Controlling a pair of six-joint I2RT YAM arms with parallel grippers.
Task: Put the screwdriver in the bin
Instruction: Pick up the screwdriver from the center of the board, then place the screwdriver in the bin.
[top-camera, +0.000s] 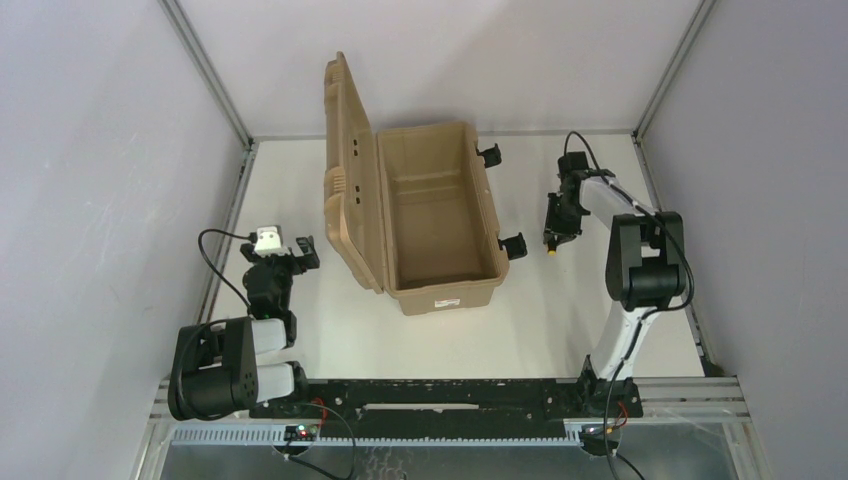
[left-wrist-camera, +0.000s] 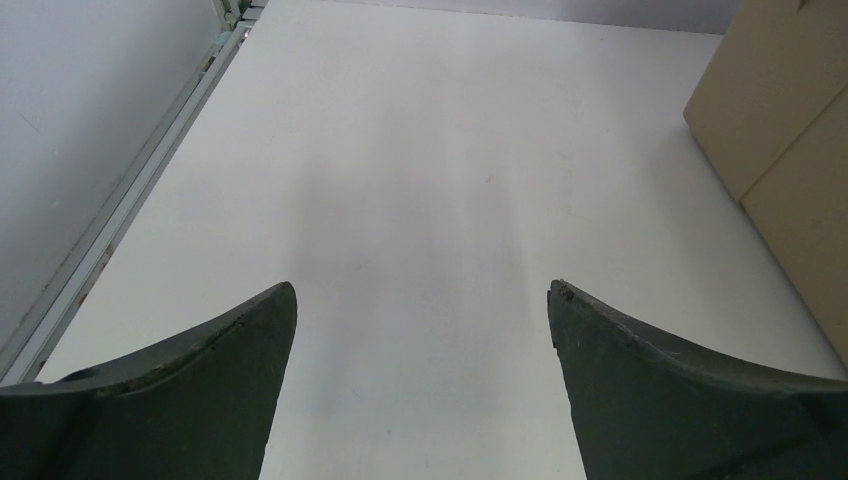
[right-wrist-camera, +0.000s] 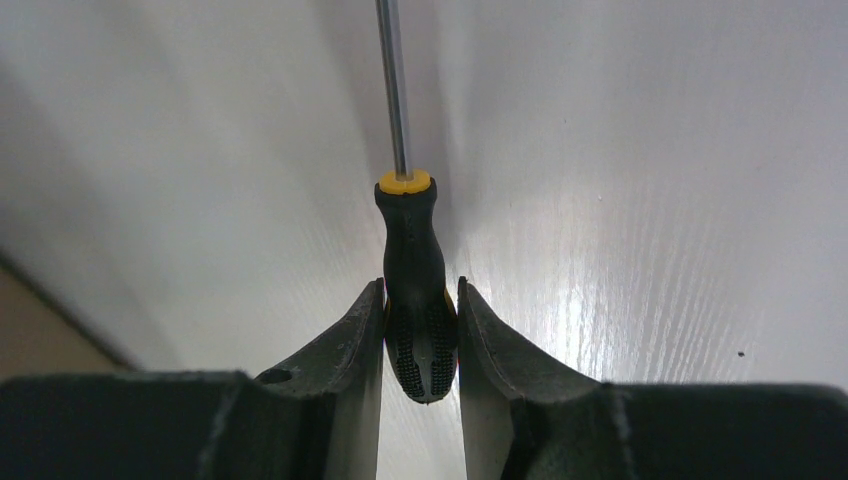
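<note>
Next, my right gripper sets the screwdriver, now held low over the white table, down gently so that it rests on the middle of the tan bin's bottom (top-camera: 441, 234).
The screwdriver (right-wrist-camera: 411, 250) has a black handle, a yellow collar and a thin metal shaft that points away from the wrist camera. My right gripper (right-wrist-camera: 420, 284) is shut on the ribbed rear of its handle, low over the white table. From above, that gripper (top-camera: 552, 236) sits just right of the bin (top-camera: 445, 296), and only a small orange bit of the screwdriver (top-camera: 551, 252) shows below it. The tan bin stands in mid-table with its lid (top-camera: 344, 170) swung up on the left. My left gripper (left-wrist-camera: 422, 292) is open over bare table.
Two black latches (top-camera: 512, 245) stick out from the bin's right side toward the right gripper. From the left wrist, the tan bin wall (left-wrist-camera: 790, 130) fills the right edge. Metal frame rails (top-camera: 225, 230) border the table on both sides.
</note>
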